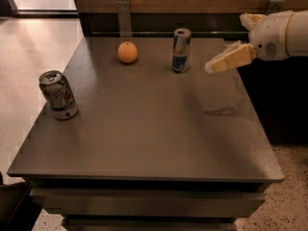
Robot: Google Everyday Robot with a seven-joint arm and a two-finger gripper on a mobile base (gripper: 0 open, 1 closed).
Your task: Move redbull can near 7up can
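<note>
The redbull can beside the orange is next, and my gripper should go to it and close around the can's middle (181, 51).
The redbull can (181, 50), tall, slim, silver and blue, stands upright at the back middle of the dark table (144, 129). The 7up can (58, 95), shorter, whitish and dented, stands near the table's left edge, far from the redbull can. My gripper (225, 43) comes in from the right and hovers above the table's back right part, a short way right of the redbull can and not touching it. Its pale yellow fingers (230, 59) are spread apart and hold nothing.
An orange (127, 52) sits on the table to the left of the redbull can. A wooden wall with a metal bracket (123, 13) runs behind the table. Light floor lies to the left and speckled floor to the right.
</note>
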